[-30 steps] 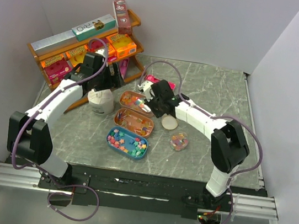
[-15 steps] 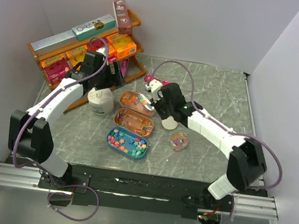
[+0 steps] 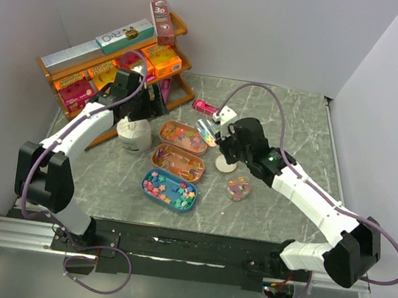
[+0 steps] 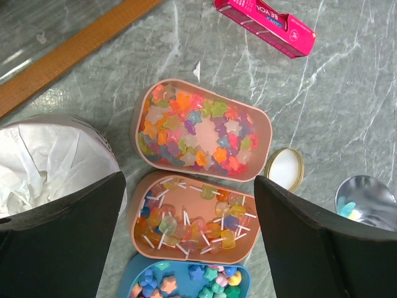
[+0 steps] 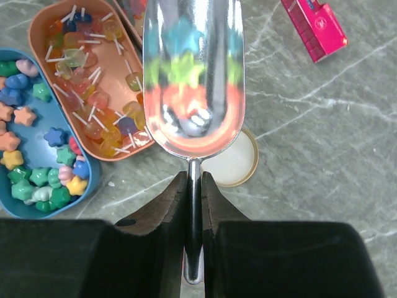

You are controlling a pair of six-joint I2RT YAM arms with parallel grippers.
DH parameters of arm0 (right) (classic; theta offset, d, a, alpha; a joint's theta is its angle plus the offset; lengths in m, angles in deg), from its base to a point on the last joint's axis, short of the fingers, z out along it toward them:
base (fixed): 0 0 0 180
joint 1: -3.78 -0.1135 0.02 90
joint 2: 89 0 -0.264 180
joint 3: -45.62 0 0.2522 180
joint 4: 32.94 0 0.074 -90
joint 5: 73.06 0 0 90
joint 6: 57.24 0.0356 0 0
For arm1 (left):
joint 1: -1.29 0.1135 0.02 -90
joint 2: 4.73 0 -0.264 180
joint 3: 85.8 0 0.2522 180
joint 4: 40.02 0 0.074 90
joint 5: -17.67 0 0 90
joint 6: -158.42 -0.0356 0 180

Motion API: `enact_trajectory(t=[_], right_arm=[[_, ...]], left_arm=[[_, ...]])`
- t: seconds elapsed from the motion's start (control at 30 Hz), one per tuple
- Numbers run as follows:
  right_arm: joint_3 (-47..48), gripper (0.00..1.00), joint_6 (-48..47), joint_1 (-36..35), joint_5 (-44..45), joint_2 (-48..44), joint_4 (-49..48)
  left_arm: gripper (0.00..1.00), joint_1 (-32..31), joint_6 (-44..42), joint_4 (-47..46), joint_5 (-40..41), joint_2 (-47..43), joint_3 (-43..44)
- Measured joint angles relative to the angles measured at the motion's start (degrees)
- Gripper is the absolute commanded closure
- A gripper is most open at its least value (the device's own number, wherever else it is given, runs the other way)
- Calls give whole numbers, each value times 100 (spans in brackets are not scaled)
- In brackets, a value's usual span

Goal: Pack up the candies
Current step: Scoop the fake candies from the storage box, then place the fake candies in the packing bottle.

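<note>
I need to use my right gripper to set the metal scoop free on the bare table (image 3: 270,160) (image 5: 356,217) past the lid, away from the trays.
Small bright star candies fill a blue tray (image 3: 144,184) and a peach tray (image 3: 163,128); a second peach tray (image 3: 155,156) holds lollipops. A small clear jar (image 3: 238,189) holds mixed candies, and its lid (image 3: 225,164) lies beside it. My right gripper (image 5: 194,186) is shut on the handle of a metal scoop (image 5: 192,74), held above the lid and the lollipop tray. Blue, green and orange show in the bowl; I cannot tell candies from reflections. My left gripper (image 4: 189,248) is open and empty above the trays, next to a white paper-lined cup (image 4: 43,155).
A pink box (image 3: 203,107) lies on the table behind the trays. A wooden shelf (image 3: 106,69) with orange and pink boxes stands at the back left. White walls close in three sides.
My right arm has swung to the right and carried the scoop from over the star-candy peach tray to above the lid. The left arm has barely moved.
</note>
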State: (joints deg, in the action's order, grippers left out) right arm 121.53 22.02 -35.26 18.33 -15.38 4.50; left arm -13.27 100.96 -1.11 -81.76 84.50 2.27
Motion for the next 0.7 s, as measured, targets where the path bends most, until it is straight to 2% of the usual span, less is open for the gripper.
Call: enact_trajectory(t=[0.17,0.4,0.53,0.7], right_arm=[[157,100,413,15,94,76,476],[289,100,1263,37,74,-46,1849],[208,100,1797,42,52,-649,2494],[-219,100,2430,44,-105,-1834,2898]], left_arm=[[9,0,-15,-4,-72,52,52],[9,2,-15,-42,-151,52,52],[10,2,-11,-46,-229,70,52],[10,2,-13,-44,-295,144,52]])
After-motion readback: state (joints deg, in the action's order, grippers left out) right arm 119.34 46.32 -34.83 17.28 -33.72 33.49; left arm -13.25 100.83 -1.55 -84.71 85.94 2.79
